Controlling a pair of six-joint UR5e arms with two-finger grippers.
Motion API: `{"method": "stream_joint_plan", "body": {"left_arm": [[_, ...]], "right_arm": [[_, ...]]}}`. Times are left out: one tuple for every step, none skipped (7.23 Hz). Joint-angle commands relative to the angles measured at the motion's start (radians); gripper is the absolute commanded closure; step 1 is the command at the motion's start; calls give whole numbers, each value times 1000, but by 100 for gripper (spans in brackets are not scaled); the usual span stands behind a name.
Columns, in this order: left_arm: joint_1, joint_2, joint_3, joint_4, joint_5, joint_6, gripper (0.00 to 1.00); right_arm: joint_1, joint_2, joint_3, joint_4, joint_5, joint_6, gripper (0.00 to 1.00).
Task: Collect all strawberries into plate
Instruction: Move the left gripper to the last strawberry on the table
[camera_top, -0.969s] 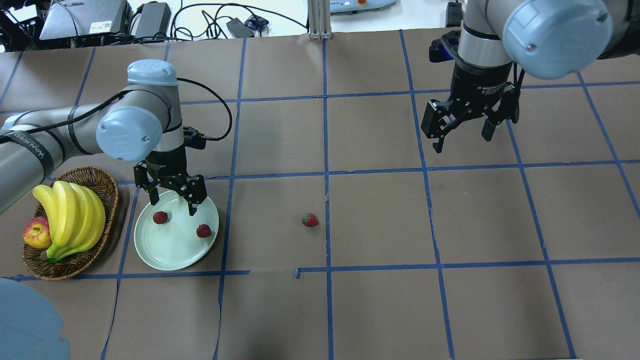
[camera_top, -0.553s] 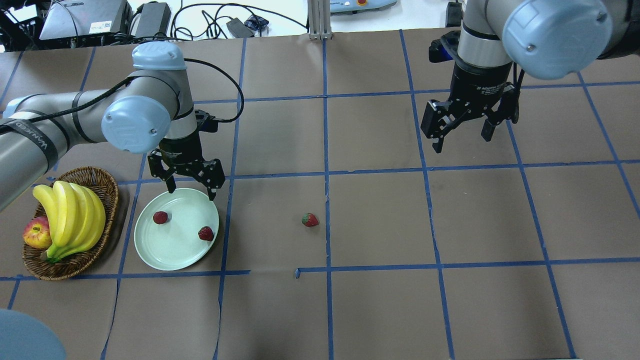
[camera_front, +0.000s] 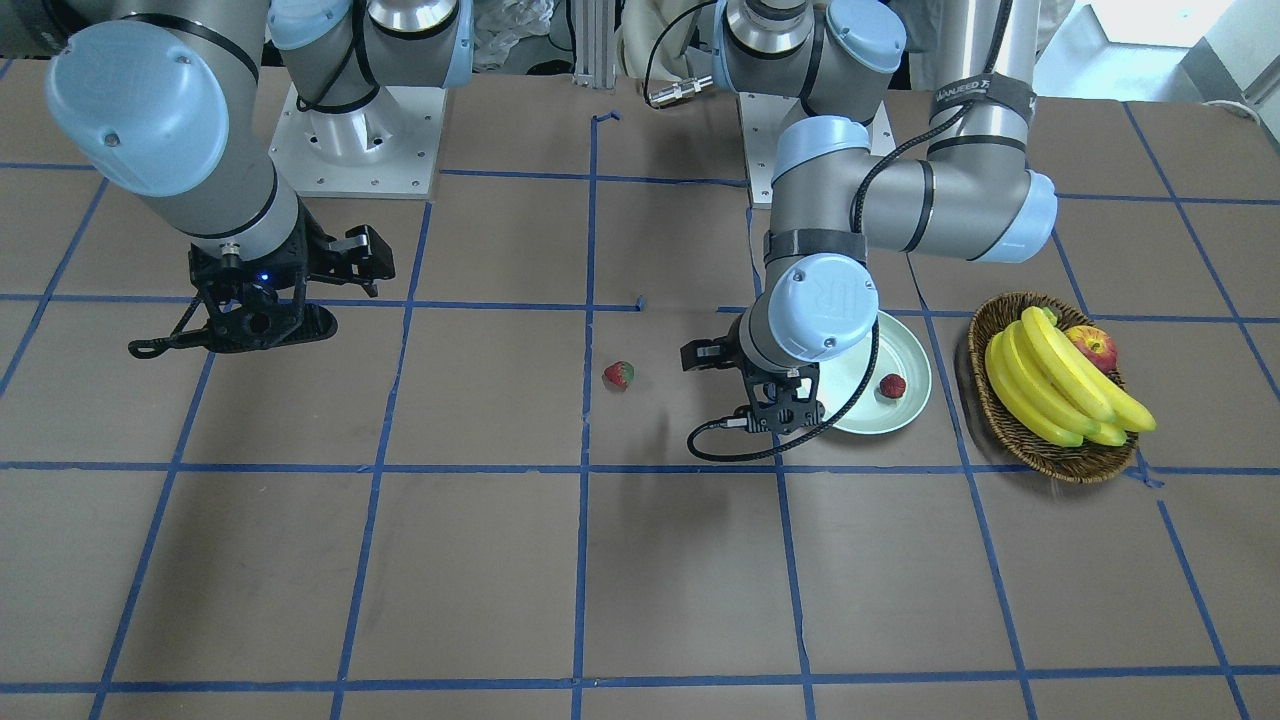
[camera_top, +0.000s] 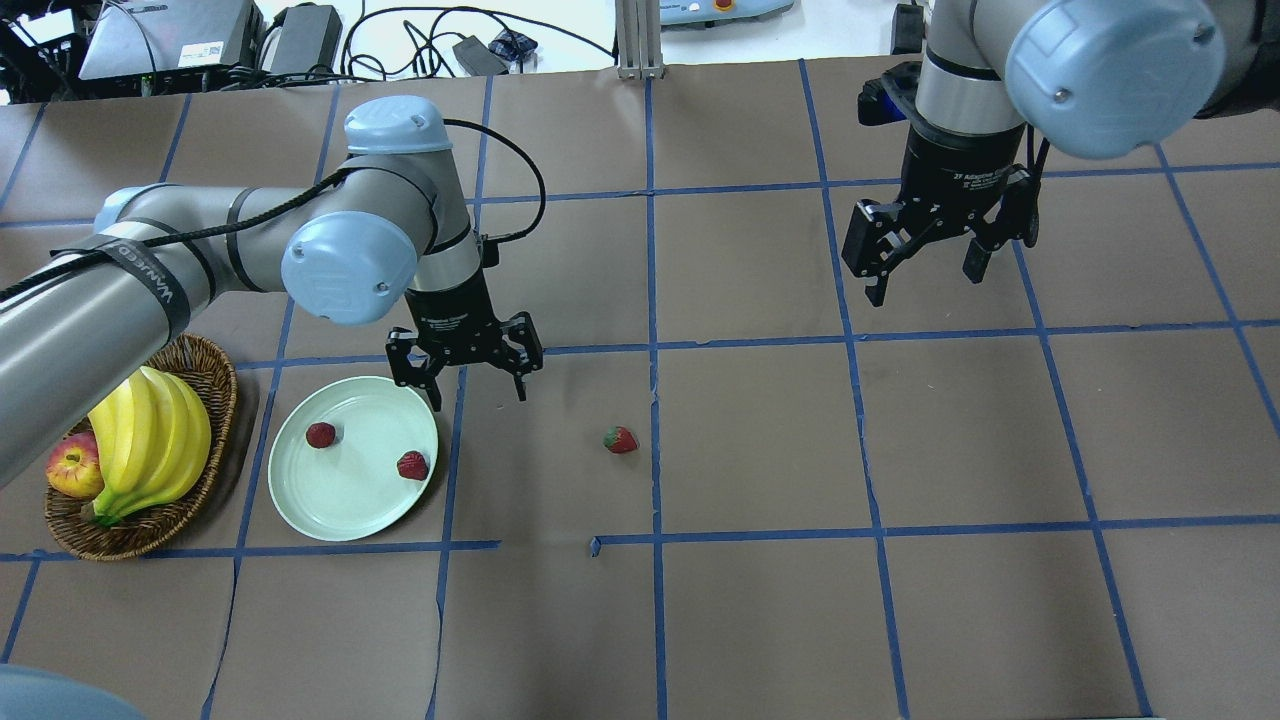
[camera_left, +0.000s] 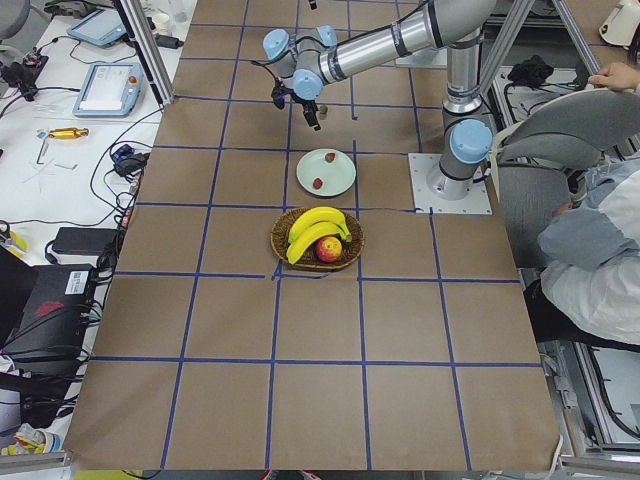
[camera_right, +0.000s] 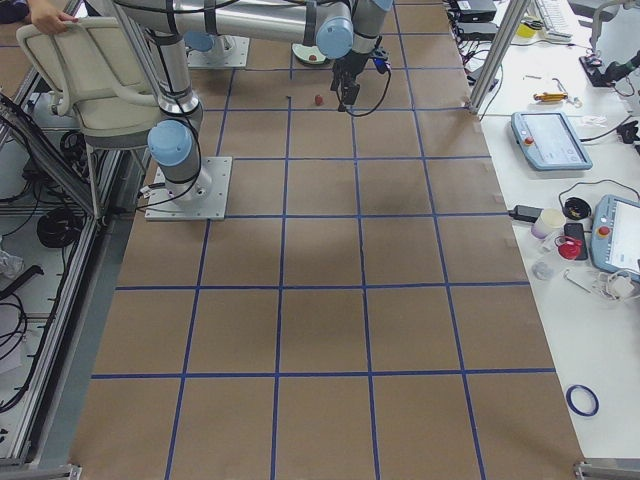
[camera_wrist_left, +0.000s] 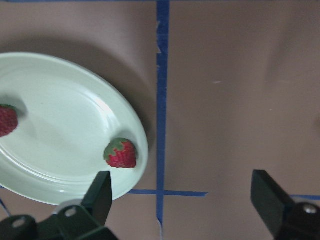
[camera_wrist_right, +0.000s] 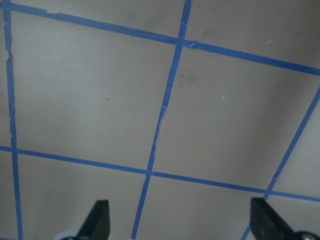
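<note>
The loose strawberry (camera_front: 619, 376) lies on the brown table beside a blue tape line, and next I should move my left gripper over and down to it; it's too early to close on its sides.
The pale mint plate (camera_top: 345, 500) lies at the left and holds two strawberries (camera_top: 320, 435) (camera_top: 412, 465). A third strawberry (camera_top: 620, 440) lies on the brown table near the middle. My left gripper (camera_top: 480, 398) is open and empty. It hangs just past the plate's far right rim, left of the loose strawberry. In the left wrist view, my left gripper (camera_wrist_left: 182, 192) shows wide open over the table, with the plate (camera_wrist_left: 55, 150) and a strawberry (camera_wrist_left: 121, 153) at the left. My right gripper (camera_top: 926, 287) is open and empty at the far right.
A brown wicker basket (camera_top: 218, 385) with bananas (camera_top: 150, 440) and a red-yellow apple (camera_top: 72, 468) stands left of the plate. Blue tape lines grid the table. Cables and devices lie along the far edge.
My left gripper has moved right, from over the plate's far part to just past its right rim, and stays open. The right arm has not moved.
</note>
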Motion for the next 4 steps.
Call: {"method": "stream_joint_plan", "body": {"left_arm": [[-43,-10,-14,1,-149,-192,0],[-64,-17,-30,21,-199,-246,0],[-67,-26,-47,59,-233,-300,0],[-69,-39,-63,86,-266,-312,0]], "right_arm": [[0,0,-1,2,-3,1,0],[0,1,0,4,-3,-1,0],[0,0,0,4,-4,-1,0],[0,0,5,2,-6,1,0]]}}
